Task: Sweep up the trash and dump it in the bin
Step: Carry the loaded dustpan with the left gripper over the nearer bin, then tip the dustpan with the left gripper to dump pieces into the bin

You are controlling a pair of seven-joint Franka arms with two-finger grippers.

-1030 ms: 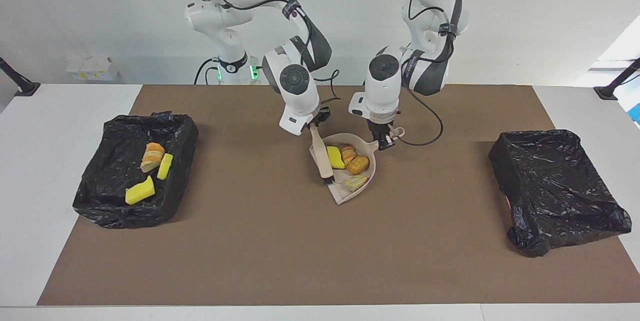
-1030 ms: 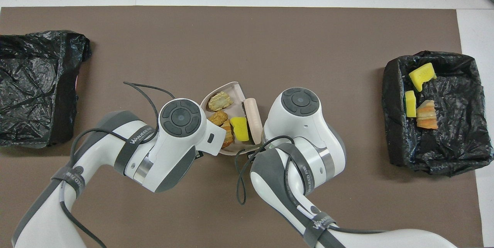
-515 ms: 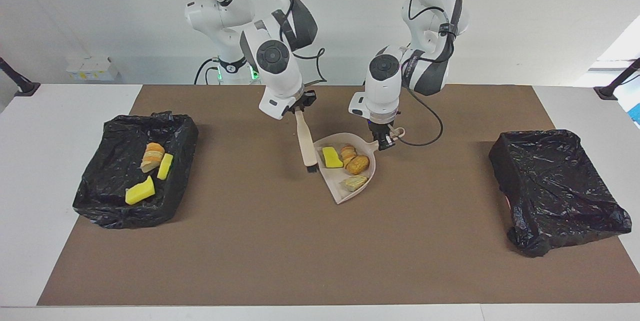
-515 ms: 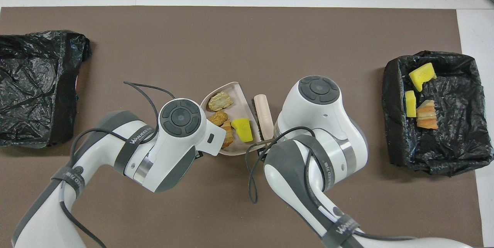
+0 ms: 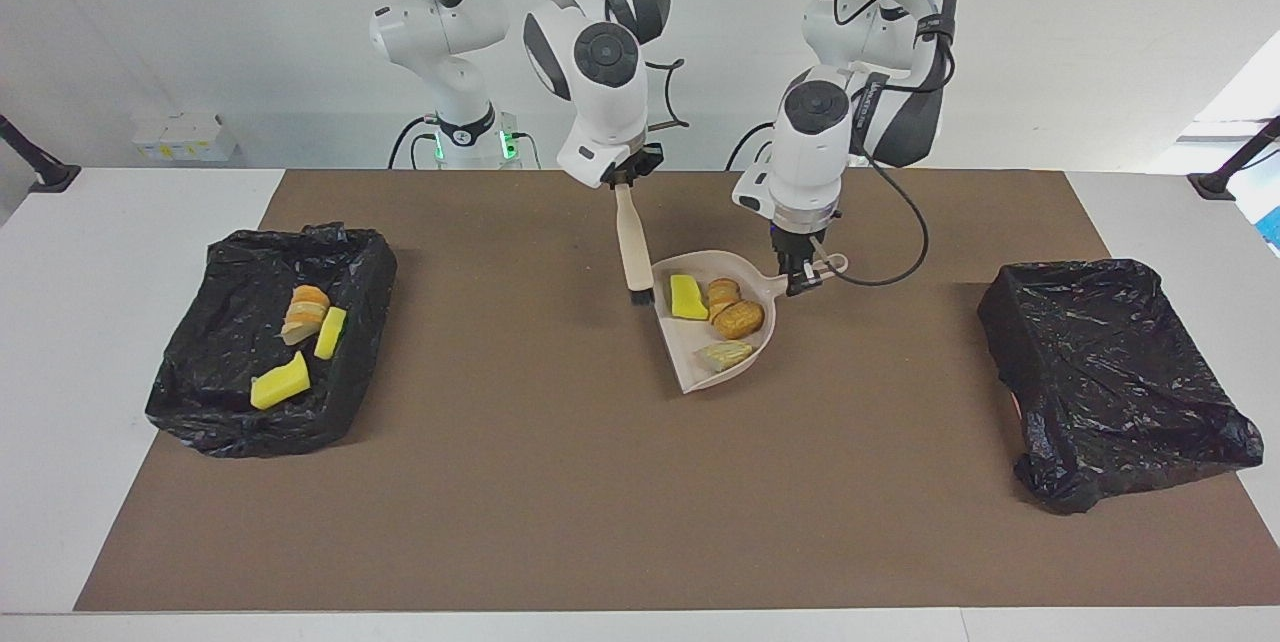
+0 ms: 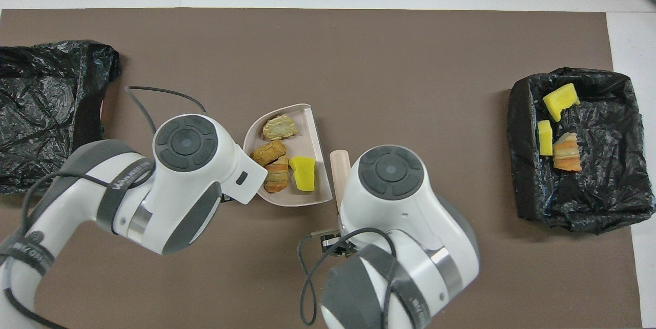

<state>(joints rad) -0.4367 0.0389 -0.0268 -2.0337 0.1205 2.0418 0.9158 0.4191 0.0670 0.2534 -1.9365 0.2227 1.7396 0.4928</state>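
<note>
The beige brush will go down from my right gripper on the brown mat just this side of the beige dustpan (image 6: 300, 240).
My left gripper (image 5: 801, 274) is shut on the handle of the beige dustpan (image 5: 686, 350), holding it a little above the mat at the table's middle. In the pan lie a yellow wedge (image 5: 687, 297) and three tan and brown pastry pieces (image 5: 740, 319); they also show in the overhead view (image 6: 269, 150). My right gripper (image 5: 622, 184) is shut on the beige brush (image 5: 632, 247), which hangs bristles down beside the pan's open edge. In the overhead view the wrists hide both grippers. The pan (image 6: 303, 134) and the brush handle (image 6: 339, 165) show there.
A black-bag-lined bin (image 5: 200, 392) at the right arm's end holds two yellow wedges and a pastry piece (image 5: 305, 312). A second black-lined bin (image 5: 1110, 377) stands at the left arm's end. A brown mat (image 5: 560, 502) covers the table.
The right gripper lifted the brush out of the pan and drew it back toward the robots. The left gripper raised the dustpan slightly and shifted it toward the left arm's end.
</note>
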